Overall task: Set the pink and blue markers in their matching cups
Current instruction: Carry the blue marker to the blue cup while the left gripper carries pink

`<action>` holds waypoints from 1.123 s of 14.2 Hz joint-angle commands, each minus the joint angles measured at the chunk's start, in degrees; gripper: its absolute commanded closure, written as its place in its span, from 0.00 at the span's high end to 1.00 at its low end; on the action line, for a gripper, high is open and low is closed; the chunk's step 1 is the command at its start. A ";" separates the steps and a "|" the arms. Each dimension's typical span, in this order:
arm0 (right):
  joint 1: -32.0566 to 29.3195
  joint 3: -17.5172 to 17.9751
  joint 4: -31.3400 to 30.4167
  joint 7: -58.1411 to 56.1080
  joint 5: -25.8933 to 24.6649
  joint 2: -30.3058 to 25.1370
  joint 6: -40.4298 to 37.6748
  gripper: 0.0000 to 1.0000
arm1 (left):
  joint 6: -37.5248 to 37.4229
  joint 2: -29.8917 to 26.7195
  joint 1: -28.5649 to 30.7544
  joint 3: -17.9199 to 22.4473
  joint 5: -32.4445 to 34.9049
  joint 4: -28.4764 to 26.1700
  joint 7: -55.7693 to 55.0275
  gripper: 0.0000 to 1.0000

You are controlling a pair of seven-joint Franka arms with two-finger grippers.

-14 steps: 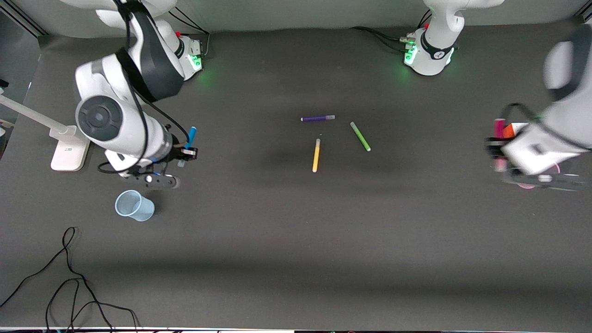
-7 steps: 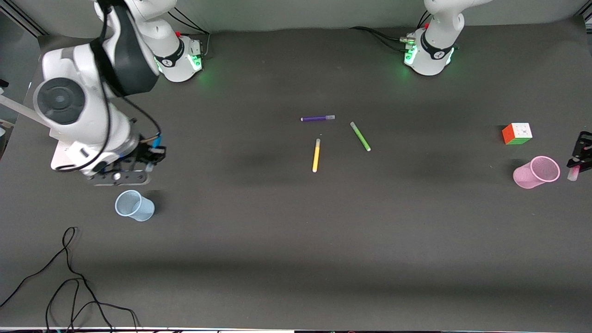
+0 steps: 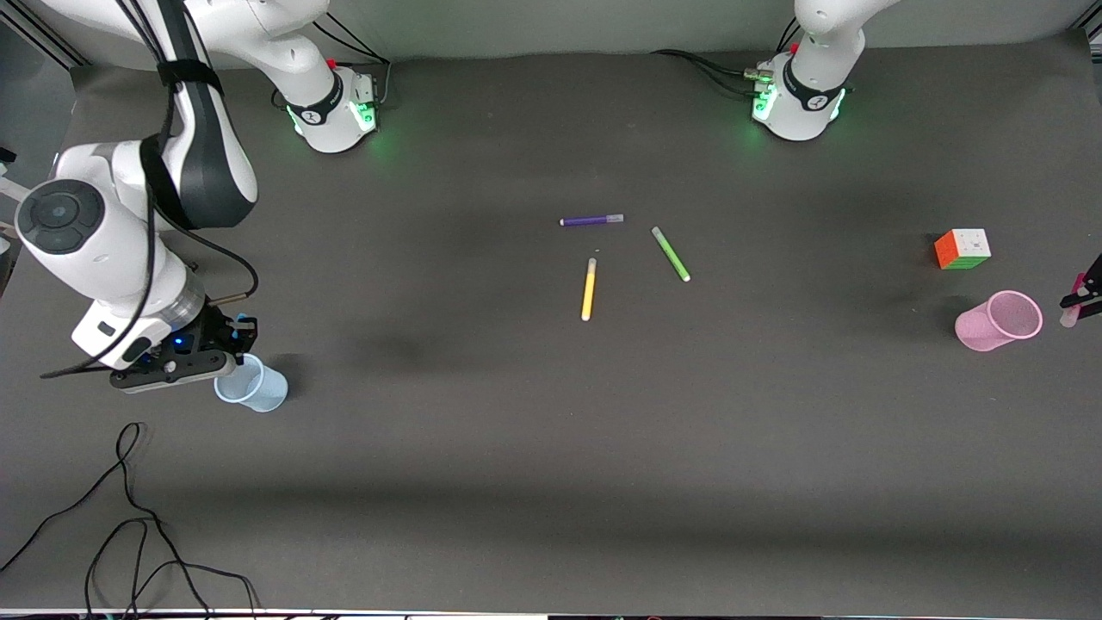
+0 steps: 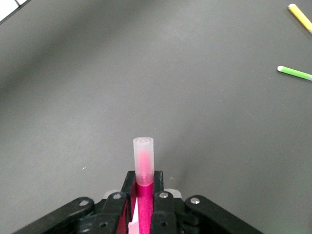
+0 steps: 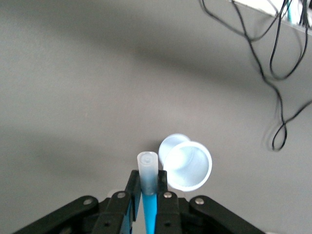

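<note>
My left gripper is going to release the pink marker inside the pink cup [image 3: 1002, 319] near the puzzle cube. The marker now hangs above the tabletop, not yet in the cup.
My right gripper [image 3: 234, 334] is shut on the blue marker [image 5: 149, 207], whose pale cap [image 5: 147, 168] sticks out past the fingertips. It hangs over the table right beside the rim of the pale blue cup [image 3: 250, 384], which stands upright with its mouth [image 5: 187, 165] showing in the right wrist view. My left gripper [image 3: 1085, 299] is shut on the pink marker [image 4: 144, 192], pale cap [image 3: 1068, 318] pointing down. It hangs over the table's edge at the left arm's end, beside the pink cup [image 3: 999, 320] and apart from it.
A purple pen [image 3: 591, 220], a green pen [image 3: 671, 254] and a yellow pen [image 3: 589, 289] lie mid-table. A multicoloured puzzle cube [image 3: 962, 249] sits by the pink cup, farther from the front camera. Black cables [image 3: 129, 517] trail near the blue cup.
The right arm carried the blue marker toward the front camera, up to the blue cup's rim. The left arm swung off the cube and pink cup to the table's end, then barely moved.
</note>
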 commanded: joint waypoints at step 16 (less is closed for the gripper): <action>-3.13 -5.93 -19.77 -12.66 -0.27 1.34 38.10 0.00 | -2.20 16.95 12.23 -0.85 -17.84 -0.03 29.34 1.00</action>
